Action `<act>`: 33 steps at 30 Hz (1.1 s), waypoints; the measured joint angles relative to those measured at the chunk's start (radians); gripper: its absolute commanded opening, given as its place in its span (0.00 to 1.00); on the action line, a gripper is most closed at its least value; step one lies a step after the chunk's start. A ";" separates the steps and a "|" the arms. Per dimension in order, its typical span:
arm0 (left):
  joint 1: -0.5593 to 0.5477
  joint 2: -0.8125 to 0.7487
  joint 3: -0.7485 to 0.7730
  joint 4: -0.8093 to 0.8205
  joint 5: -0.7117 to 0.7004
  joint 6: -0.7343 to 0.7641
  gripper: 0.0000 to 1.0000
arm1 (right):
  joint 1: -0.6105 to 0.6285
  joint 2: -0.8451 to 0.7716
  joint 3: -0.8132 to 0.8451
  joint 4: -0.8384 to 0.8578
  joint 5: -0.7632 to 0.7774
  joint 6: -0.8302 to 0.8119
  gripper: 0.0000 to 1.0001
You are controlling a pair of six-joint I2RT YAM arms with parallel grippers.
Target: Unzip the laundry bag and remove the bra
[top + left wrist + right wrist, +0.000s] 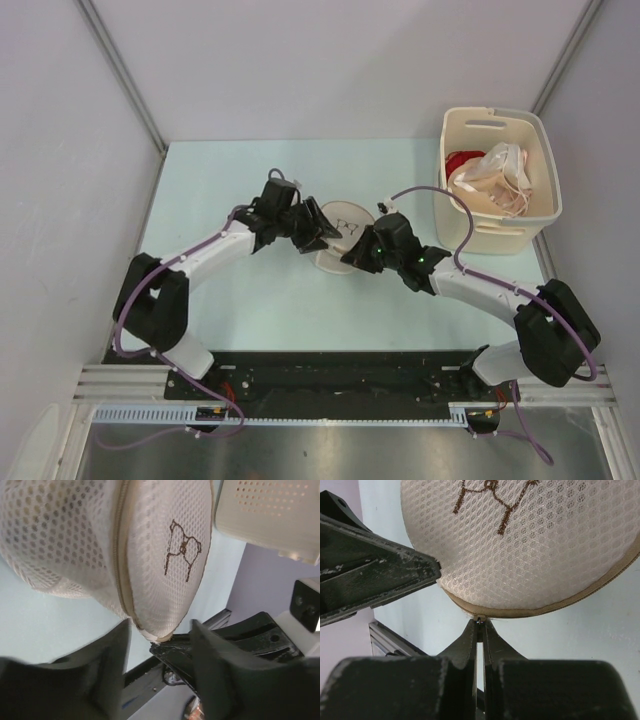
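Note:
The zip pull in my right gripper is close beside my left gripper, whose open fingers are around the zip rim (pixel 120 547), so next I close my left gripper to hold the rim there while the pull moves on.
The laundry bag (pixel 345 222), a round cream mesh pouch with a dark bra print, sits mid-table, and only my right gripper is on it. In the left wrist view the bag (pixel 165 555) fills the top, its zip rim running down the middle. My left gripper (pixel 161 627) straddles its lower edge, fingers open and clear of the fabric; it also shows in the top view (pixel 318 232). My right gripper (pixel 480 622) is shut on the small zip pull (pixel 480 619) at the rim of the bag (pixel 535 545); it also shows in the top view (pixel 355 255). The bra is in the basket.
A cream plastic basket (pixel 495 235) stands at the back right, holding the pale pink-white strappy bra (pixel 495 175) and a red cloth (pixel 458 162). Grey walls close in the table on the left, back and right. The arms meet at the middle.

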 measured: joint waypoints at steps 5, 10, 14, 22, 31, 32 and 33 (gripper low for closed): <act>-0.010 0.033 0.025 0.015 -0.002 -0.002 0.00 | 0.000 0.000 0.000 0.008 -0.004 -0.003 0.00; -0.004 0.066 0.074 -0.015 0.023 0.072 0.00 | -0.020 -0.005 0.000 -0.015 -0.009 -0.031 0.00; 0.020 0.105 0.185 -0.102 0.055 0.210 0.00 | -0.108 -0.033 0.000 -0.066 -0.051 -0.084 0.00; 0.082 0.110 0.284 -0.205 0.158 0.408 0.00 | -0.256 -0.064 0.000 -0.088 -0.150 -0.183 0.00; 0.097 0.220 0.437 -0.285 0.142 0.465 1.00 | -0.157 -0.135 -0.001 -0.102 -0.111 -0.147 0.00; 0.099 0.220 0.439 -0.288 0.130 0.469 1.00 | -0.132 -0.139 -0.001 -0.102 -0.098 -0.134 0.00; 0.101 0.213 0.438 -0.297 0.114 0.462 1.00 | -0.111 -0.140 -0.001 -0.103 -0.081 -0.119 0.00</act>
